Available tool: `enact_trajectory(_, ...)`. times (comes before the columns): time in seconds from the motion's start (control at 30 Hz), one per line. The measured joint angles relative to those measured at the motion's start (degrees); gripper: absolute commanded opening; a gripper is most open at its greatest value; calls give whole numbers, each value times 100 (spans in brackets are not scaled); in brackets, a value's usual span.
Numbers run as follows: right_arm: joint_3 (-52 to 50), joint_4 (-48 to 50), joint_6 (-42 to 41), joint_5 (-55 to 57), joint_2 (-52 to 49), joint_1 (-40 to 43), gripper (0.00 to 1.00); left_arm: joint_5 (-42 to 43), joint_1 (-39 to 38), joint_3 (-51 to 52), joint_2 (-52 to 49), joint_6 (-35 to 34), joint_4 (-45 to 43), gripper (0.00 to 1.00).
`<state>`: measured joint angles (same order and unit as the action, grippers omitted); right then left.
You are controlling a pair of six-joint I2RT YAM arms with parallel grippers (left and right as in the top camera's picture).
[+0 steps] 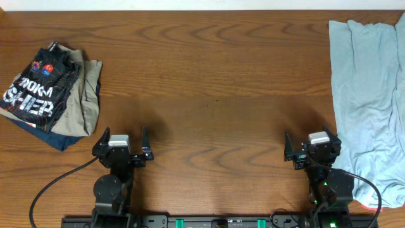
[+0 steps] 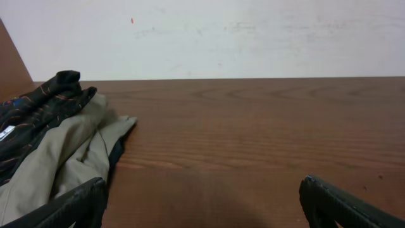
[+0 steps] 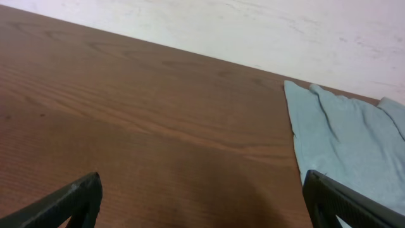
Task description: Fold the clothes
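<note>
The pale blue-grey T-shirt's long edge (image 1: 342,161) faces the table's middle. My right gripper should close on it, toward the end with the red edge underneath.
A pale blue-grey T-shirt (image 1: 370,95) lies rumpled along the table's right edge; it also shows at the right of the right wrist view (image 3: 345,142). A thin red edge (image 1: 369,205) peeks out under its near end. My right gripper (image 1: 308,140) stands open at the front of the table, just left of the shirt, with only bare wood between its fingers (image 3: 202,201). My left gripper (image 1: 124,134) is open too, over bare wood at the front left (image 2: 202,204). Neither gripper touches any cloth.
A pile of clothes (image 1: 54,95) sits at the far left: a black garment with white lettering on top, beige and dark blue pieces beneath. It shows left of the left fingers (image 2: 60,149). A pale wall rises behind the table's far edge.
</note>
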<state>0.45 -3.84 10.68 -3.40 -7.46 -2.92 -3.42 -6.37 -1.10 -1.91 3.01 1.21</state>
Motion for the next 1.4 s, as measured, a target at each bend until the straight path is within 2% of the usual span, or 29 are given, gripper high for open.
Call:
enact_trajectory(0.4, 42, -173, -42, 295, 0, 0, 99, 0, 0, -2, -2, 0, 2, 98)
enact_trajectory(0.57, 313, -741, -269, 575, -57, 0, 99, -2, 0, -66, -20, -26, 114, 98)
enact_trajectory(0.73, 964, -1735, -680, 966, -590, 0, 99, -42, 0, -210, -350, -321, 428, 98)
enact_trajectory(0.9, 1912, -2406, -903, 1204, -1565, 0, 99, -87, 0, -730, -1220, -675, 1117, 97)
enact_trajectory(1.1, 2977, -3187, -1029, 1154, -3077, 0, 99, 201, 0, -2055, -2743, -828, 2033, 98)
enact_trajectory(1.3, 3829, -3810, -1049, 455, -4232, 0, 99, 688, 0, -3080, -4238, -901, 2889, 98)
enact_trajectory(1.4, 4081, -3899, -1049, -50, -4433, 0, 99, 911, 0, -3281, -4708, -905, 2940, 98)
